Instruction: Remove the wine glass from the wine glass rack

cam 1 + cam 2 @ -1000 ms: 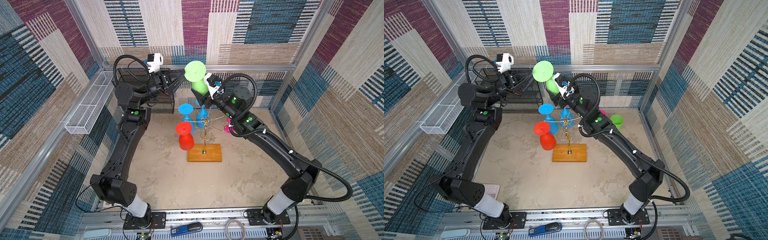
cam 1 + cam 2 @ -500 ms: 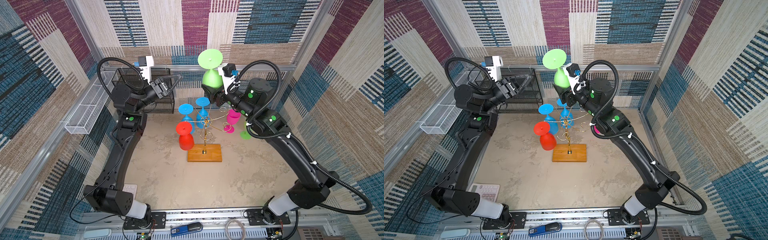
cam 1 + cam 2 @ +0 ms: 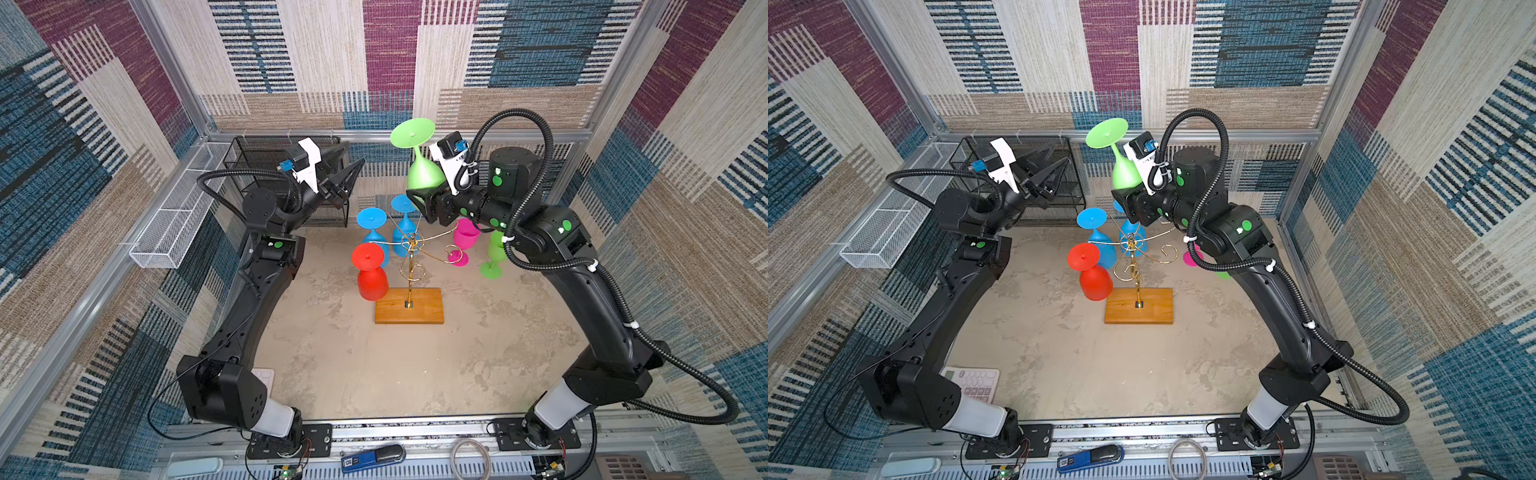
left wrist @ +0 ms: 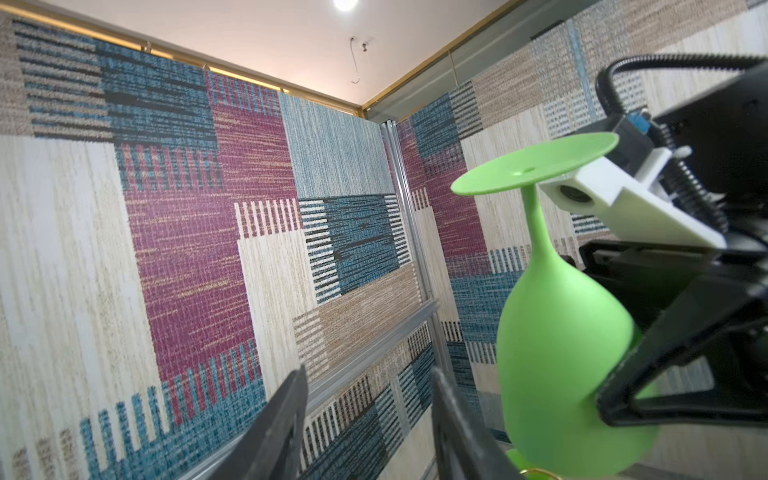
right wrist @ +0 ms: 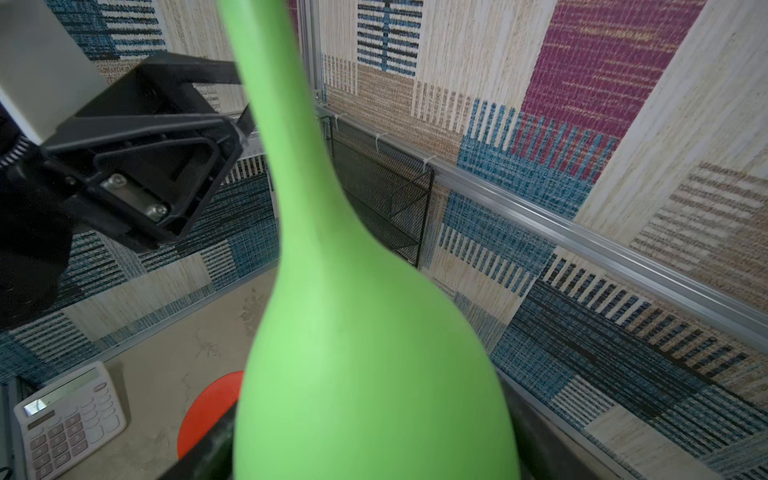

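Note:
The robot's right gripper holds the green wine glass foot up, so next the left gripper takes the foot (image 3: 411, 133) while the right gripper regrips the rim of the glass's bowl.
My right gripper (image 3: 422, 196) (image 3: 1126, 198) (image 5: 374, 457) is shut on the bowl of a green wine glass (image 3: 420, 170) (image 3: 1124, 170) (image 4: 561, 353) (image 5: 365, 353). It holds the glass upside down, foot up, above the wine glass rack (image 3: 411, 266) (image 3: 1133, 266). The rack is gold wire on a wooden base (image 3: 409, 311). A red glass (image 3: 370, 274) and two blue glasses (image 3: 372, 232) hang from its arms. My left gripper (image 3: 355, 153) (image 3: 1061, 153) (image 4: 368, 374) is open and empty, left of the green glass and apart from it.
A black mesh shelf (image 3: 286, 166) stands behind my left gripper, with a white mesh basket (image 3: 174, 224) along the left wall. A pink glass (image 3: 463, 241) and another green glass (image 3: 494, 257) stand upright on the table under my right arm. A calculator (image 3: 971, 380) lies front left.
My right gripper has carried the green glass to the right. My left gripper, close to the glass's foot a second ago, has moved lower and opened wider.

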